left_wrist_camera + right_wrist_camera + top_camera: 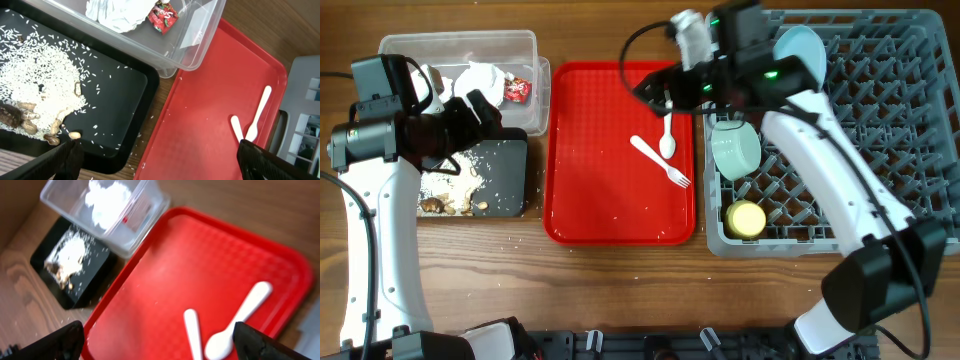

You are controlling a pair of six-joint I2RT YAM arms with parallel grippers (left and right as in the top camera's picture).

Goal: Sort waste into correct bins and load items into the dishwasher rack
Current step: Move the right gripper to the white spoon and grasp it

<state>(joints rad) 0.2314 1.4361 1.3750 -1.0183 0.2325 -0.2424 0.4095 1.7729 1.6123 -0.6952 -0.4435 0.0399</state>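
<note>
Next, my right gripper goes next to the wide end [667,147] [218,345] of the white spoon, beside the fork, and closes there.
A white spoon [667,135] and fork [660,162] lie on the red tray [610,190]. My right gripper [658,90] hangs open above the tray's far right part, with the spoon [240,317] and fork [192,330] below its spread jaws and nothing held. My left gripper [485,112] is open and empty over the edge between the clear tub [460,45] and the black tray [505,165]. The tub holds white napkins [117,12] and a red wrapper [164,16]. Rice and peanuts [40,100] lie in the black tray. The grey rack [880,150] holds a mint bowl [735,150], a yellow cup [747,218] and a pale blue plate [798,50].
The red tray sits between the two bins on the left and the rack on the right. A few rice grains are scattered on the wooden table [470,250] around the black tray. The right arm reaches across the rack's left side.
</note>
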